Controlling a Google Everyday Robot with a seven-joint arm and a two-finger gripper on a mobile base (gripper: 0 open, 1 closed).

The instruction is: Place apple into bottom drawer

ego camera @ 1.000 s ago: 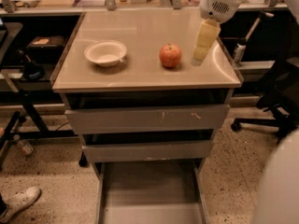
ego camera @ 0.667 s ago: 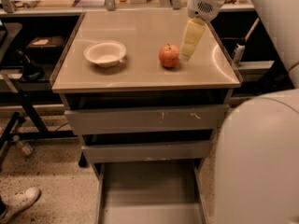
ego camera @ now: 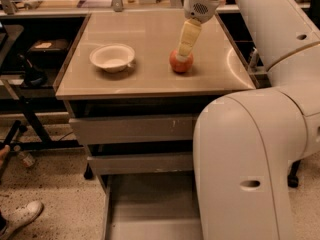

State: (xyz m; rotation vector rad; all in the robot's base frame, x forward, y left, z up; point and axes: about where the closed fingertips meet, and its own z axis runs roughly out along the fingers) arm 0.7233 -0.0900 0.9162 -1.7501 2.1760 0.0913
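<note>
The robot's gripper should next go down around the apple and close on the apple's sides [ego camera: 174, 61], so that it can lift the apple off the cabinet top.
The apple [ego camera: 181, 64] is small, round and red-orange. It sits on the cabinet top [ego camera: 150, 79], right of the middle. My gripper [ego camera: 183, 57] comes down from the upper right, and its cream tip is right at the apple's top. The bottom drawer [ego camera: 150, 204] is pulled out at the foot of the cabinet, showing a flat grey floor and a low left wall. My arm hides its right side.
A white bowl [ego camera: 112, 58] stands on the cabinet top, left of the apple. My large white arm [ego camera: 250, 149] fills the right of the view, in front of the drawers. A black table [ego camera: 30, 49] stands at the left, and a person's shoe [ego camera: 19, 216] is on the floor.
My gripper has moved left, from beside the apple to right over its top. My arm has swung into the right foreground. The apple and bowl have not moved on the cabinet top.
</note>
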